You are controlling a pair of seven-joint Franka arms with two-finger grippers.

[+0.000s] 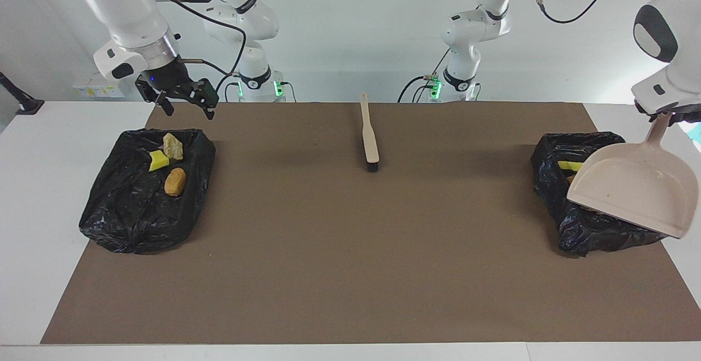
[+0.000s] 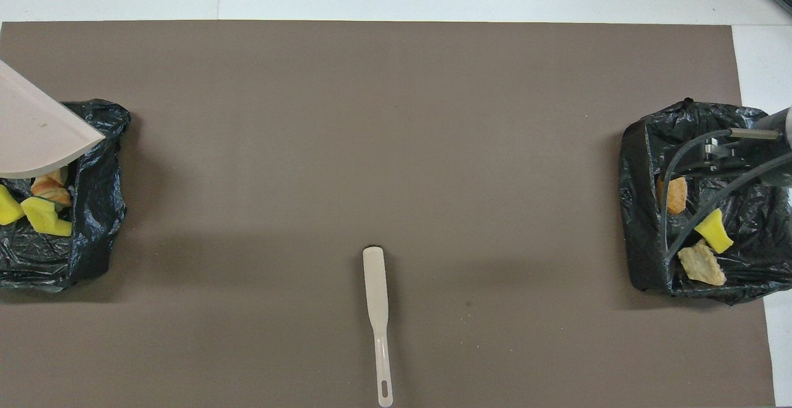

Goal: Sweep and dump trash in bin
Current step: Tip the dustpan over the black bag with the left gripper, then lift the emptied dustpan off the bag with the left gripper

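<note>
The robot's left gripper should set the beige dustpan down on the brown mat [image 2: 386, 143] just beyond the brush's head.
My left gripper [image 1: 664, 115] is shut on the handle of the beige dustpan [image 1: 630, 185], which hangs tilted over the black-lined bin [image 1: 589, 229] at the left arm's end. Its hollow side faces up and holds nothing. That bin holds trash: yellow sponge chunks [image 2: 46, 222] and orange bread-like pieces [image 2: 52, 192], mostly hidden by the pan in the facing view. My right gripper [image 1: 188, 110] hangs open and holds nothing above the rim of the other bin [image 1: 137, 218]. In that bin lie a tan cracker-like piece [image 1: 172, 146], a yellow sponge [image 1: 159, 160] and a brown lump [image 1: 175, 181].
A beige plastic-handled brush [image 1: 370, 142] lies on the brown mat [image 1: 350, 251] midway between the bins, close to the robots, with its bristles pointing away from them. White table surface [image 1: 49, 185] borders the mat at both ends.
</note>
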